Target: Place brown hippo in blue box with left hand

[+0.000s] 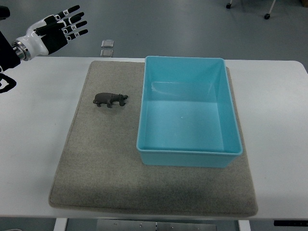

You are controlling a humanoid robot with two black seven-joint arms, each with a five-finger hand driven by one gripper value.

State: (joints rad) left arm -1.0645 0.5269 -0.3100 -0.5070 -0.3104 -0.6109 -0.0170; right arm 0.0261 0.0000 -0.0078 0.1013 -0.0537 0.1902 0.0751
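Note:
My left gripper should next move over to the dark grey hippo's rear (100, 98), which is the end farther from the blue box, and then close on it there.
A small dark grey hippo (110, 99) stands on the grey mat (96, 159), just left of the blue box (187, 156). The box is empty and open at the top, sitting on the mat's right half. My left hand (60, 30) hovers at the upper left, beyond the table's far edge, well away from the hippo. Its black and white fingers (72, 21) are spread straight and hold nothing. No right hand shows.
The mat lies on a white table (33, 144). Two small grey squares (107, 48) sit on the floor past the table's far edge. Chair wheels (266, 16) show at the top right.

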